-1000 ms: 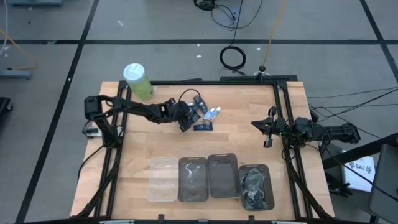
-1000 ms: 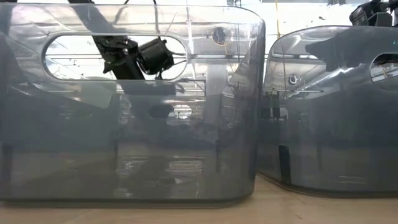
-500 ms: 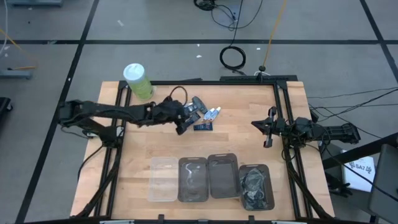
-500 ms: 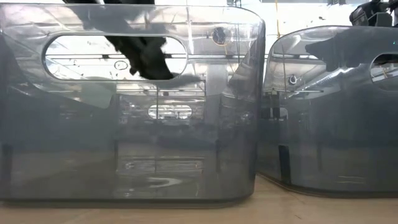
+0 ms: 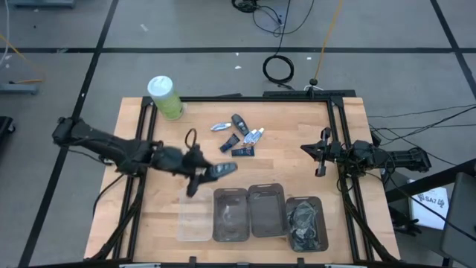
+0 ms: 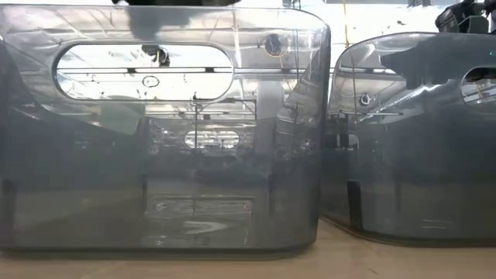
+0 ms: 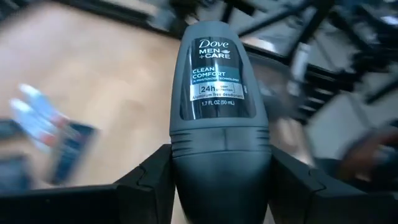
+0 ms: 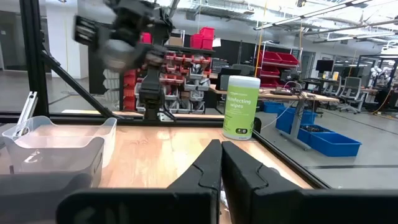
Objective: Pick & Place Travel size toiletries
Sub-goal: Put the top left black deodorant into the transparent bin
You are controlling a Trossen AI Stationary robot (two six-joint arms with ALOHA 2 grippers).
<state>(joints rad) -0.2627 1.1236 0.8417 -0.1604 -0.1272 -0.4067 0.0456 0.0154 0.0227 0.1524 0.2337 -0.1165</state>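
The robot's left gripper needs to release the roll-on bottle inside the clear bin [image 5: 197, 215], next to the nearest grey bin.
My left gripper [image 5: 212, 173] hangs above the table just beyond the clear bin [image 5: 195, 216], shut on a dark grey Dove roll-on bottle [image 7: 217, 87]. The other toiletries [image 5: 242, 136] lie in a loose pile on the far middle of the table: a silvery tube [image 5: 220, 126], white tubes with blue marks [image 5: 255, 135] and a navy one [image 5: 242, 151]. My right gripper [image 5: 320, 160] waits shut at the table's right edge, touching nothing. My left gripper pinches the roll-on bottle's rounded cap end [image 7: 221, 165] between its two fingers [image 7: 146, 183], one on each side. The labelled body [image 7: 216, 74] sticks out past the fingertips. The bottle [image 5: 223, 169] is lifted clear of the table, lying about level.
A row of bins lines the near edge: the clear one, two grey ones [image 5: 230, 214] [image 5: 266, 210] and one holding black items [image 5: 306, 222]. A green wipes canister [image 5: 165, 97] stands at the far left corner. In the low view the grey bin walls [image 6: 163, 155] fill the picture.
My left gripper has come away from the toiletry pile and swung toward the near edge, carrying the roll-on bottle lifted clear, and now hangs by the clear bin. The rest of the pile has stayed in place.
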